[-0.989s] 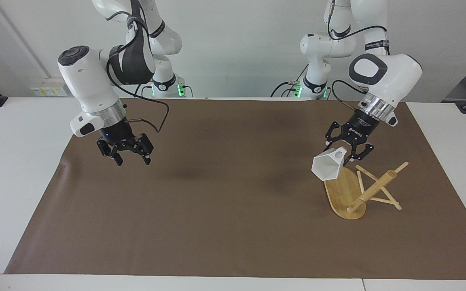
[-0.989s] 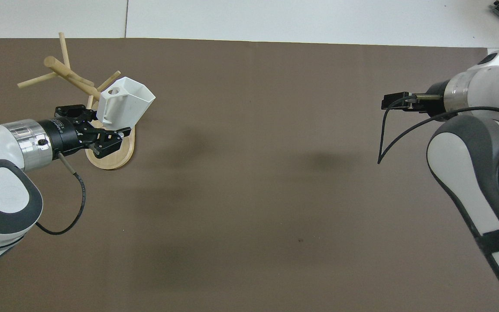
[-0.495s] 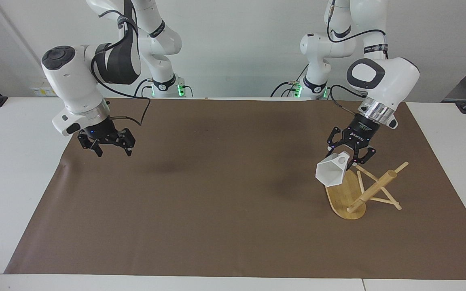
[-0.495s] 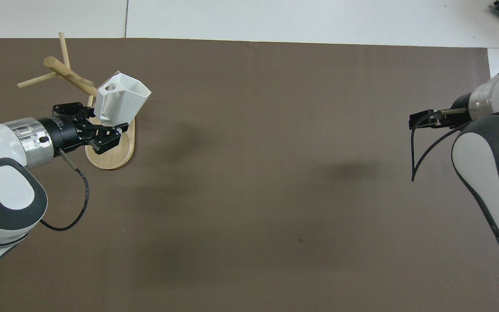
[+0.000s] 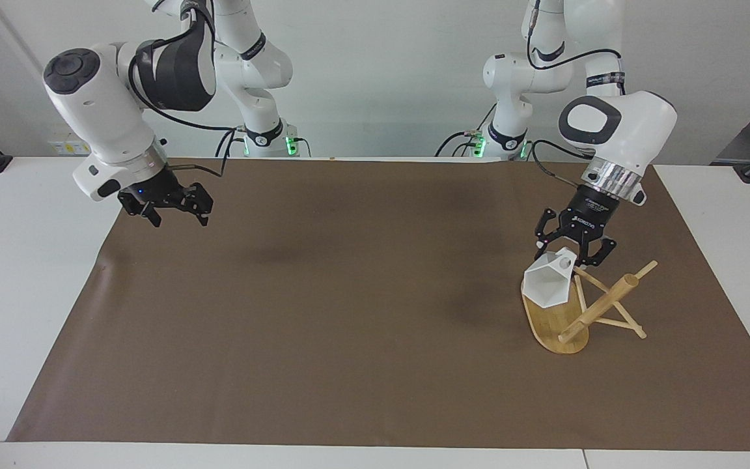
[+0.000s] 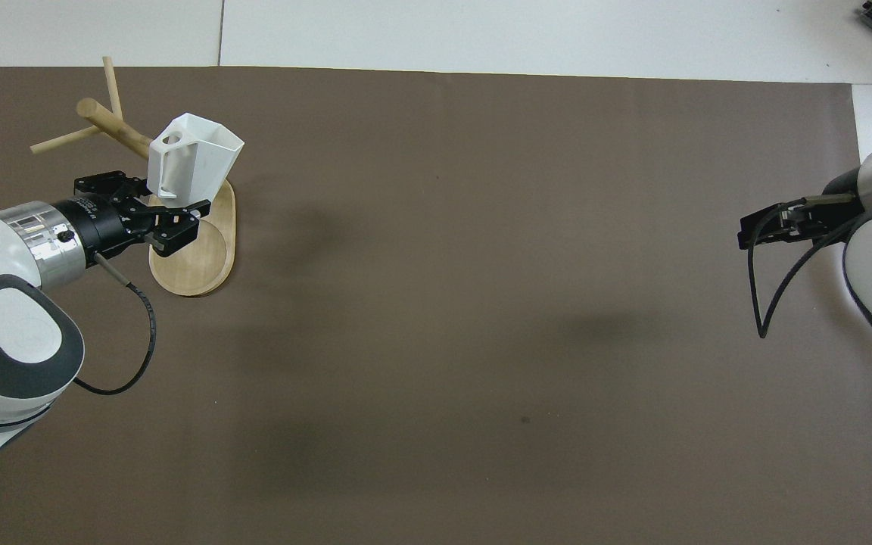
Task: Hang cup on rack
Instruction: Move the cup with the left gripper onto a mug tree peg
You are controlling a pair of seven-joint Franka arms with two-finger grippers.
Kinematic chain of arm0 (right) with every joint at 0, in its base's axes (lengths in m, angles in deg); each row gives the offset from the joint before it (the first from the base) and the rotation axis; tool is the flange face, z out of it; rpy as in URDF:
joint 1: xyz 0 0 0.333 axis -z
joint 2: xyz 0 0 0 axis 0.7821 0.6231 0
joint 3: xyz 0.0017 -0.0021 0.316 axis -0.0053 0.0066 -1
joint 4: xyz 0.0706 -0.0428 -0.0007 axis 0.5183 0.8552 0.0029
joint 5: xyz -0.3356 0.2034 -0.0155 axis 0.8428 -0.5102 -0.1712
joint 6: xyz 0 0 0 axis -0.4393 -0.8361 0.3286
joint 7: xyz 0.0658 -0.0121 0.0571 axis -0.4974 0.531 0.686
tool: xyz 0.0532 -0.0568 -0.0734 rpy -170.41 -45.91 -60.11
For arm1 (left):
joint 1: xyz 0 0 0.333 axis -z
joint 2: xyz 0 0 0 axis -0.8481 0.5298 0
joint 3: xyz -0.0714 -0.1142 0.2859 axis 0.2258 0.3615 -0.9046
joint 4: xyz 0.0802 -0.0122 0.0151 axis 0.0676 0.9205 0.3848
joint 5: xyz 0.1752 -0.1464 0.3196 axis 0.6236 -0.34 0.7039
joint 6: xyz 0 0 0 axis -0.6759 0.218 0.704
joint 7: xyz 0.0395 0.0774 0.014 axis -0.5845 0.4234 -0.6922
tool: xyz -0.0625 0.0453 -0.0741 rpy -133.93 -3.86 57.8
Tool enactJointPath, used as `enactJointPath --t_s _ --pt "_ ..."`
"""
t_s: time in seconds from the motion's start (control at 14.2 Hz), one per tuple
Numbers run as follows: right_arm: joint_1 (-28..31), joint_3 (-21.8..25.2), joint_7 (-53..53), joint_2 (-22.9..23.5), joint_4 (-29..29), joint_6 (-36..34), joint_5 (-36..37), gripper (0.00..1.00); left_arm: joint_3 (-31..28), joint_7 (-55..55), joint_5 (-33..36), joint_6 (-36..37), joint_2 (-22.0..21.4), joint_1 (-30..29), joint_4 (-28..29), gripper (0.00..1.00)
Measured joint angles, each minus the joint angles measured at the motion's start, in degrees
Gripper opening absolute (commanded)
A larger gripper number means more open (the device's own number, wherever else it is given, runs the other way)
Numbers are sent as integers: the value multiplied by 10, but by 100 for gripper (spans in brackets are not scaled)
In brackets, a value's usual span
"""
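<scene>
The white cup, now tilted over the rack's base, will be let go by my left gripper on the rack's peg (image 6: 168,154) above the oval base, next to the post.
The white faceted cup (image 5: 547,284) hangs tilted in the air over the oval base of the bamboo rack (image 5: 554,326), close beside its round post (image 5: 599,306) and thin pegs. My left gripper (image 5: 573,251) is shut on the cup at its handle end, just above the rack. In the overhead view the cup (image 6: 195,163) covers part of the rack's base (image 6: 197,257) and post (image 6: 114,125), with the left gripper (image 6: 141,208) beside it. My right gripper (image 5: 165,210) is open and empty, up over the mat's corner at the right arm's end, and it also shows in the overhead view (image 6: 777,227).
A brown mat (image 5: 349,312) covers most of the white table (image 5: 23,260). The rack stands on it at the left arm's end. Nothing else lies on the mat.
My left gripper has carried the cup lower and closer to the rack's post. My right arm has drawn back toward its own end of the table and its base.
</scene>
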Motion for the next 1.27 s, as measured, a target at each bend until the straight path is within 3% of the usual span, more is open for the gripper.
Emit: enactJointPath --t_s 0.71,1.27 --pt "0 11 0 -2 -83 -129 -10 100 0 -56 0 -26 5 0 0 0" --pt "-1 7 -24 -3 -108 -146 -11 100 -2 -82 0 -43 13 -1 0 0"
